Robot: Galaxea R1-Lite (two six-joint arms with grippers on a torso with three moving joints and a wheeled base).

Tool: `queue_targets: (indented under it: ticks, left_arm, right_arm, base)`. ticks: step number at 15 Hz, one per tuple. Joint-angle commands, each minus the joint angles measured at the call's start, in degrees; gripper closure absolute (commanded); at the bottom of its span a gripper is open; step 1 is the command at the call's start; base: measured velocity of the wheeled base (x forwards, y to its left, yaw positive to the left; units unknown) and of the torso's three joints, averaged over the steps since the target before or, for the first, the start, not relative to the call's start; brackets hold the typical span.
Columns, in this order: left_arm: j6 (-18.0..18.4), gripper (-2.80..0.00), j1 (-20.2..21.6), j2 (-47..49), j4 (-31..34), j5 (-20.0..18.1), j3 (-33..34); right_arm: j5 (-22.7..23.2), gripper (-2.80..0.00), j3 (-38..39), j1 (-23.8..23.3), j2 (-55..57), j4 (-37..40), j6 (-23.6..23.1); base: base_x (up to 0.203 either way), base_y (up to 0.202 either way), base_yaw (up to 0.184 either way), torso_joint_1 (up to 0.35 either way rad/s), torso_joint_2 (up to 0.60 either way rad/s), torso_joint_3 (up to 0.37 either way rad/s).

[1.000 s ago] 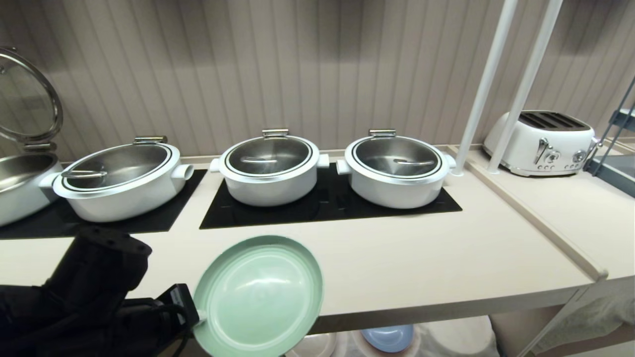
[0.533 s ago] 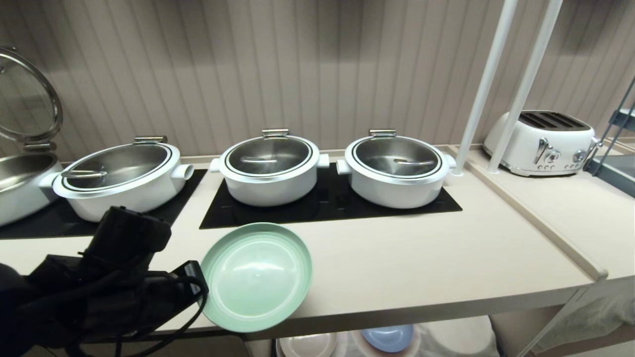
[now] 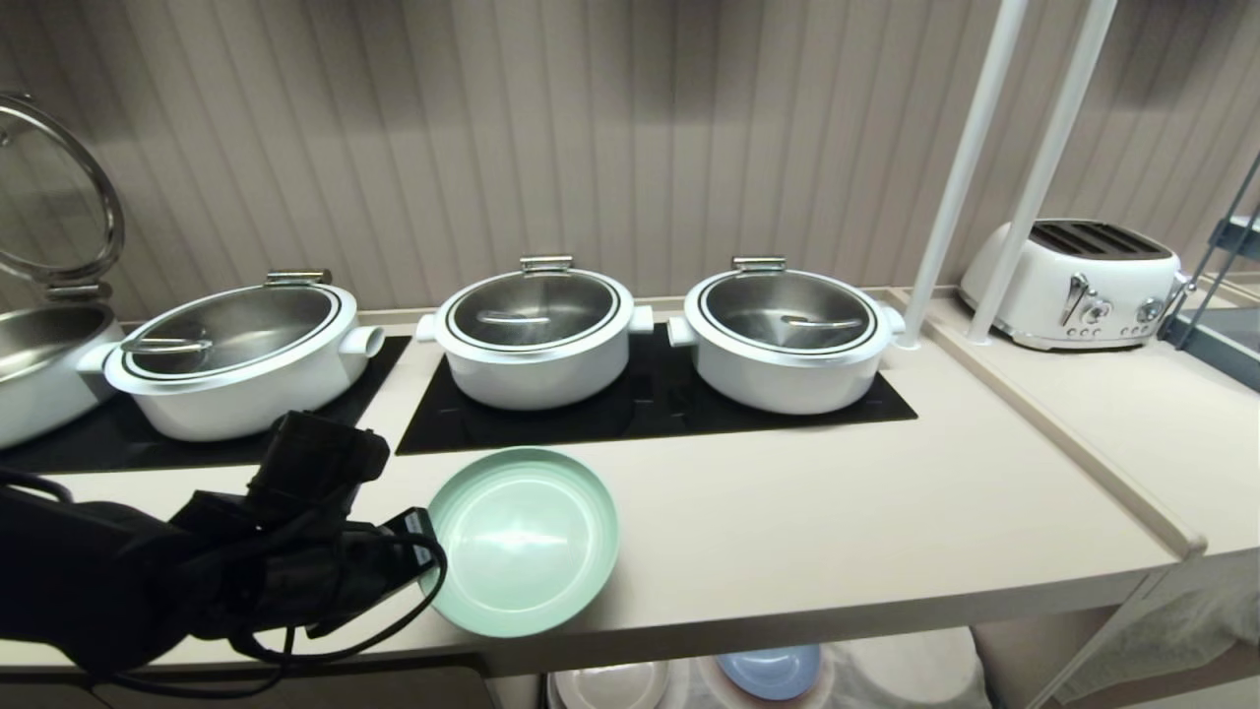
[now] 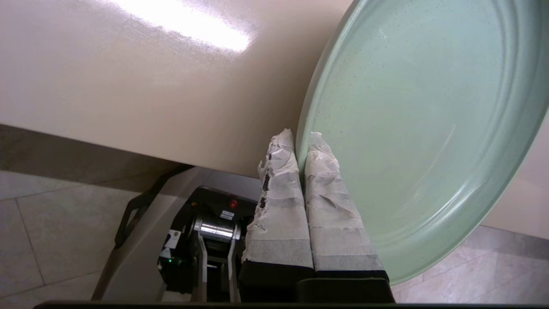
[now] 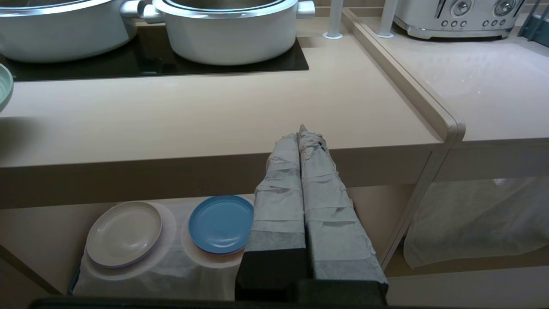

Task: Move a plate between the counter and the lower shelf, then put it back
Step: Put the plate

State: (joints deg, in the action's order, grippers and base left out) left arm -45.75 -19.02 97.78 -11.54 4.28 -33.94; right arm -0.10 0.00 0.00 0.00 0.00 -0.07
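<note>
Next, I let go of the mint-green plate with my left gripper on the counter [image 3: 566,516] in front of the middle pot with a lid.
The mint-green plate [image 3: 527,537] hangs tilted, its far rim higher, just over the front strip of the counter [image 3: 837,512], in front of the middle cooktop panel. Its near rim reaches the counter's front edge. My left gripper [image 3: 425,547] is shut on the plate's left rim. In the left wrist view the taped fingers [image 4: 279,189] pinch the rim of the plate [image 4: 429,107], one on each face. My right gripper [image 5: 302,133] is shut and empty, parked in front of the counter's [image 5: 214,120] edge. Below it lies the lower shelf [image 5: 171,274], draped in white cloth.
Three lidded white pots [image 3: 536,335] stand on the black cooktop panels behind the plate, and an open one sits far left. A white toaster [image 3: 1078,281] and two white poles [image 3: 970,167] are at the right. A blue plate [image 5: 221,223] and a beige-grey plate [image 5: 124,234] lie on the shelf.
My left arm has lowered the plate from in front of the counter's edge and carried it forward over the counter. The plate has tipped slightly toward level but is still clearly tilted.
</note>
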Motion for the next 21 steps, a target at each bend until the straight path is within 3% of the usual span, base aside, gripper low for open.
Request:
queue_targets:
  ticks: [1, 5, 10, 17, 21]
  left_arm:
    - [-0.3, 0.0, 0.3, 3.5, 0.0, 0.0, -1.1]
    - [-0.7, 0.0, 0.9, 8.8, 0.1, -0.1, -4.4]
    - [-4.2, 0.0, 0.5, 12.9, 1.1, 0.1, -7.6]
    - [-8.9, 0.0, 0.3, 17.9, 9.1, -0.1, -18.0]
    - [-9.9, 0.0, 0.1, 21.3, 9.3, -0.2, -20.9]
  right_arm:
    - [0.0, 0.0, 0.0, 0.0, 0.0, 0.0, 0.0]
    - [0.0, 0.0, 0.0, 0.0, 0.0, 0.0, 0.0]
    - [0.0, 0.0, 0.0, 0.0, 0.0, 0.0, 0.0]
    - [0.0, 0.0, 0.0, 0.0, 0.0, 0.0, 0.0]
    - [0.0, 0.0, 0.0, 0.0, 0.0, 0.0, 0.0]
  base:
    - [0.0, 0.0, 0.0, 0.0, 0.0, 0.0]
    - [0.0, 0.0, 0.0, 0.0, 0.0, 0.0]
    - [0.0, 0.0, 0.0, 0.0, 0.0, 0.0]
    - [0.0, 0.0, 0.0, 0.0, 0.0, 0.0]
    - [0.0, 0.0, 0.0, 0.0, 0.0, 0.0]
